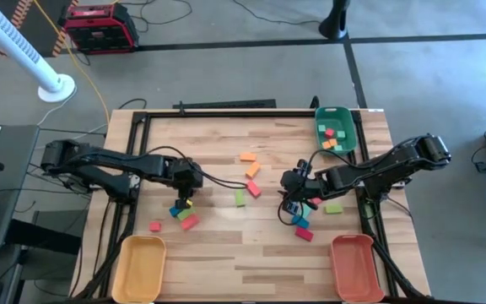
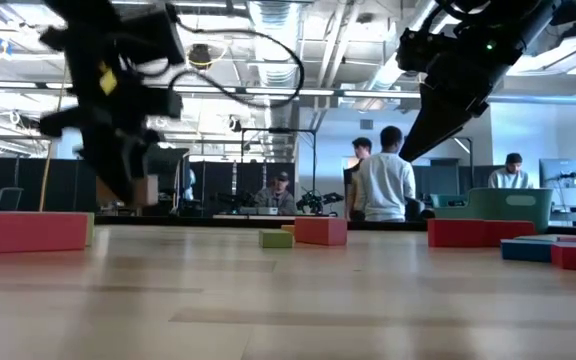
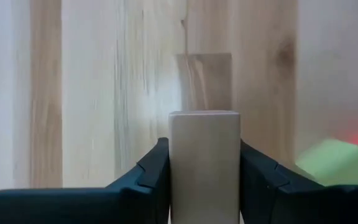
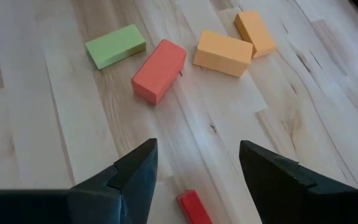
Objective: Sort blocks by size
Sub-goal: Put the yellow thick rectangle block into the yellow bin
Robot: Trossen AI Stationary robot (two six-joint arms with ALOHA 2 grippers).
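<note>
Next, my left gripper lets go of the tan block inside the yellow tray [image 1: 144, 269] at the table's near edge.
My left gripper [image 1: 189, 181] is shut on a tan block [image 3: 204, 163] and holds it above the table's left middle; it also shows in the low view [image 2: 128, 175]. Below it lies a cluster of blue, green and red blocks [image 1: 182, 213]. My right gripper [image 4: 197, 155] is open and empty above the table's right middle [image 1: 288, 182]. Ahead of it lie a green block [image 4: 115, 45], a red block [image 4: 159, 70] and two orange blocks [image 4: 223, 53]. A small red block [image 4: 194, 206] lies on the table under its fingers. My left gripper pinches the tan block's two opposite side faces [image 3: 174, 168] between its two fingers. The fingers point down from above. The block's free end [image 3: 204, 113] sticks out past the fingertips, clear of the table, with its shadow on the wood below.
A green tray [image 1: 348, 135] with several small blocks stands at the far right. A yellow tray [image 1: 139, 268] and an orange tray [image 1: 354, 268] stand at the near edge. More blocks [image 1: 304, 228] lie near my right gripper. People show beyond the table in the low view.
</note>
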